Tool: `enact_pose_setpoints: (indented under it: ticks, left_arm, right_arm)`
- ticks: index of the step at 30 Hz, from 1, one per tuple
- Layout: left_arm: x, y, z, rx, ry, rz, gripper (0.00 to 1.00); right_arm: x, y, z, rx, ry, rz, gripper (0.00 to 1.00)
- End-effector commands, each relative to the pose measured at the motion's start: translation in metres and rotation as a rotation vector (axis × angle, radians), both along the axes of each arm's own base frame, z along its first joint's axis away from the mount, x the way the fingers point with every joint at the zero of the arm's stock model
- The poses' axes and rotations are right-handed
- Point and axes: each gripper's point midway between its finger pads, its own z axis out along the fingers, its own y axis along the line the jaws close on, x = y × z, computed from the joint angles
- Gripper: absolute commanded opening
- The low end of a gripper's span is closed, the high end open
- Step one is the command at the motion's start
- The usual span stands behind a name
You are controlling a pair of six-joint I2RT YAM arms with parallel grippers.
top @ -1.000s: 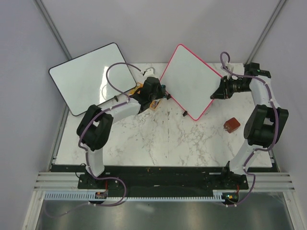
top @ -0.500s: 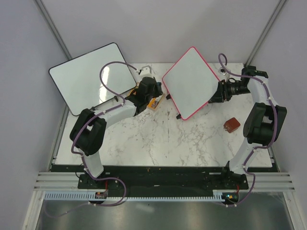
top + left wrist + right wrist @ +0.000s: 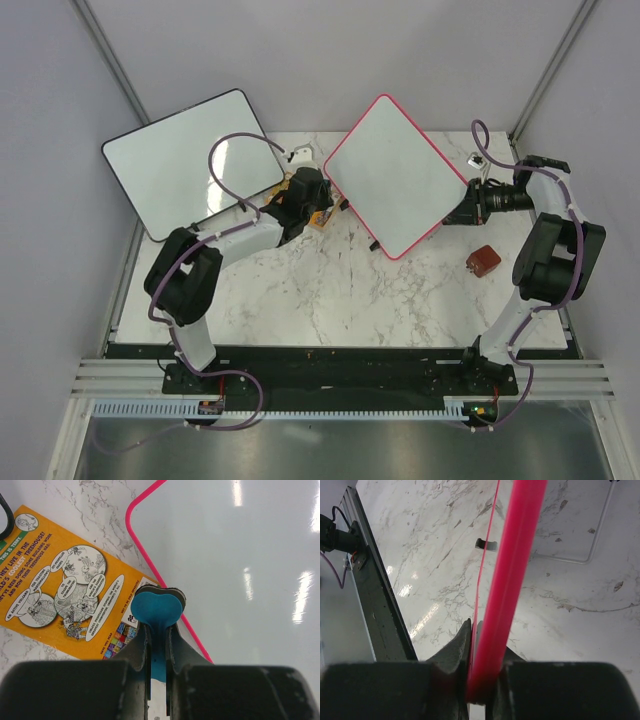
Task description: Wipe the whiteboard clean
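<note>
Next, I set the blue eraser down with my left gripper on the bare marble table (image 3: 287, 268) in front of the orange comic book. The eraser now lies over the pink frame.
The whiteboard (image 3: 392, 172), white with a pink frame, is lifted and tilted over the back middle of the table. My right gripper (image 3: 463, 211) is shut on its right edge; in the right wrist view the pink frame (image 3: 517, 570) runs edge-on between the jaws of that gripper (image 3: 487, 630). My left gripper (image 3: 322, 193) is at the board's left corner, shut on a blue eraser (image 3: 157, 611) whose head lies over the pink frame (image 3: 150, 560). The board face (image 3: 240, 570) shows no writing.
A larger black-framed whiteboard (image 3: 190, 160) overhangs the back left of the table. An orange comic book (image 3: 65, 597) lies under my left gripper. A brown block (image 3: 484, 261) sits at the right.
The right arm has swung the pink-framed board round and pulled back toward the right, and the board now looks larger. The left gripper has stayed by the board's left corner with the eraser.
</note>
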Motion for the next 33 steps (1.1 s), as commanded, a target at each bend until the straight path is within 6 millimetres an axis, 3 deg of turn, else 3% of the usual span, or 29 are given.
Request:
enact_pose_setpoints:
  ticks: [1, 16, 33]
  left_arm:
    - [-0.002, 0.011, 0.032, 0.008, -0.075, 0.022, 0.02]
    - [-0.017, 0.022, 0.027, 0.015, -0.062, 0.025, 0.02]
    - [-0.026, 0.031, 0.023, 0.026, -0.055, 0.032, 0.02]
  right_arm:
    - [-0.037, 0.015, -0.014, -0.026, 0.060, 0.130, 0.04]
    - [-0.035, 0.014, 0.004, -0.048, 0.133, 0.051, 0.00]
    - [-0.062, 0.005, 0.002, -0.129, 0.157, 0.034, 0.00]
